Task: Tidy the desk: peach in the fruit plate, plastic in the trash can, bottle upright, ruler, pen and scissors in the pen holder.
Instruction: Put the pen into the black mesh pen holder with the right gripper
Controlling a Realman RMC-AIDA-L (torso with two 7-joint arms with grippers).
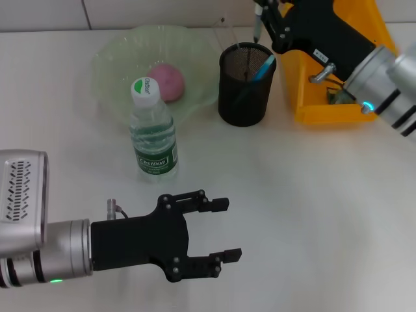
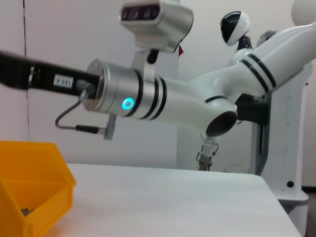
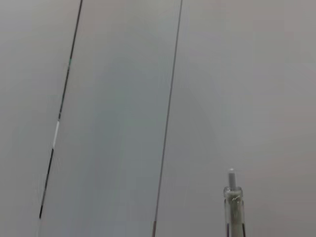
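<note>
The robot's right gripper will release the pen in the black mesh pen holder (image 1: 233, 58), across from the blue-handled item.
My right gripper (image 1: 265, 12) is shut on a pen (image 1: 257, 28) and holds it upright just above the far rim of the black mesh pen holder (image 1: 242, 97). The pen's end shows in the right wrist view (image 3: 232, 207). A blue-handled item (image 1: 263, 67) stands inside the holder. The pink peach (image 1: 168, 80) lies in the green fruit plate (image 1: 110, 71). The water bottle (image 1: 153, 133) stands upright in front of the plate. My left gripper (image 1: 224, 229) is open and empty, low over the table's near side.
The orange trash bin (image 1: 312, 107) stands right of the pen holder, under my right arm; it also shows in the left wrist view (image 2: 34, 190). The white table (image 1: 312, 214) stretches in front.
</note>
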